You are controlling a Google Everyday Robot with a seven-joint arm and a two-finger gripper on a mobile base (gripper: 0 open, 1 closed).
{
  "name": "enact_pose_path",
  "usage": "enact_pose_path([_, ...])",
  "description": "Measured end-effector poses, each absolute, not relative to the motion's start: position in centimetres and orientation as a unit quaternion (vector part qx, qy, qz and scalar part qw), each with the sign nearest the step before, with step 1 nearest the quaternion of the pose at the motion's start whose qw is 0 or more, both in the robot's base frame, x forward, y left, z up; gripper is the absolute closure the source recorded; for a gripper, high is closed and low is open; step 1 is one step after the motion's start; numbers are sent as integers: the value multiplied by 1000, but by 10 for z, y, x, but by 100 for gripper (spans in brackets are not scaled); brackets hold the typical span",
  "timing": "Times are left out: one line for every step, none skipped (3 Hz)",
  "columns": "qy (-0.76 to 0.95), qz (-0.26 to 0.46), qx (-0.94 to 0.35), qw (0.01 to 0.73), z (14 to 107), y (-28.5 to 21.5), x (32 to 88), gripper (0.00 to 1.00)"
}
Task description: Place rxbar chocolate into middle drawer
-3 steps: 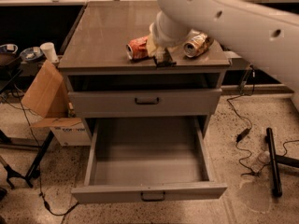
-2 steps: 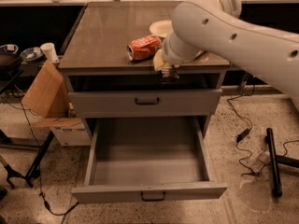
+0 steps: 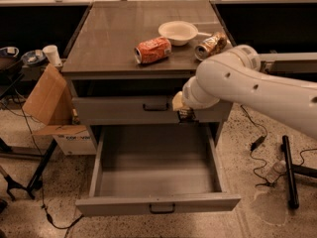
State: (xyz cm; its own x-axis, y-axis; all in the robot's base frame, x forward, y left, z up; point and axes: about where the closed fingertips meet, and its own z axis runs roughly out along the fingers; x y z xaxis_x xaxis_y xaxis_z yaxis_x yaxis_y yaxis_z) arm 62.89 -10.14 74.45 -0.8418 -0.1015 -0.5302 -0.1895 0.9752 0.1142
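My gripper is going to let go of the rxbar chocolate, which now hangs below the white arm. It will leave it on the middle drawer's grey bottom, toward the drawer's front [image 3: 161, 177], just behind the drawer's handle.
My gripper [image 3: 185, 111] hangs below the white arm, in front of the right part of the shut upper drawer front and just above the back right of the open middle drawer [image 3: 158, 203]. It is shut on the rxbar chocolate [image 3: 187, 115], a small dark bar that shows under the yellowish fingers; the arm hides most of the gripper. The middle drawer is pulled far out, and its plain grey tray holds nothing that I can see.
On the cabinet top lie a crushed orange can [image 3: 152, 50], a crushed gold-brown can [image 3: 210, 45] and a white bowl [image 3: 178, 32]. A cardboard box [image 3: 47, 100] leans at the cabinet's left. A black stand [image 3: 289, 172] and cables lie on the floor at the right.
The arm has come off the cabinet top beside the cans and moved down and back towards me. The gripper now hangs with the bar in front of the upper drawer, over the open drawer.
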Motion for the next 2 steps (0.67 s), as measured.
enact_pose_path([964, 95, -55, 242, 684, -97, 612, 100])
enact_pose_path([970, 105, -31, 216, 626, -79, 603, 100])
